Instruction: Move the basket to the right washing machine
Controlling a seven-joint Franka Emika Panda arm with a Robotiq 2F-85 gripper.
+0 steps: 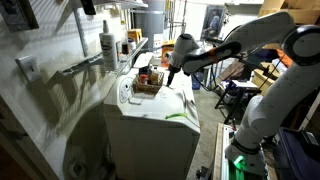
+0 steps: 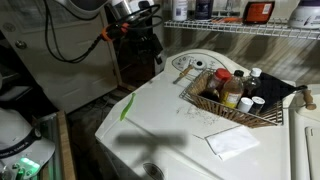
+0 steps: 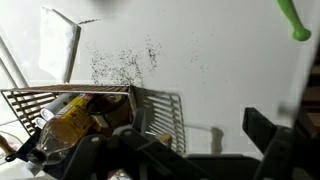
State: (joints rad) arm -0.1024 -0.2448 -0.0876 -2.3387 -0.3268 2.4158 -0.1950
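My gripper is to go to the brown basket next and close on the basket's rim (image 1: 159, 90) (image 3: 133, 104) near its corner, on the side of the basket closest to my gripper.
The brown woven basket (image 1: 148, 81) sits on the rounded-lid white machine (image 1: 150, 120), with bottles and small red and dark items inside. It also shows in an exterior view (image 2: 235, 100) and at the lower left of the wrist view (image 3: 85, 108). My gripper (image 1: 172, 72) hangs just beside the basket, above the machine top. In the wrist view the gripper (image 3: 205, 150) is open and empty, with the basket's edge by its left finger. Only a strip of the flat-topped right washing machine (image 2: 306, 145) shows at the frame edge.
A white sheet of paper (image 2: 232, 143) lies on the lid next to the basket and also shows in the wrist view (image 3: 60, 40). A wire shelf with bottles (image 2: 240, 28) runs above the machines. A white spray bottle (image 1: 108, 45) stands on it.
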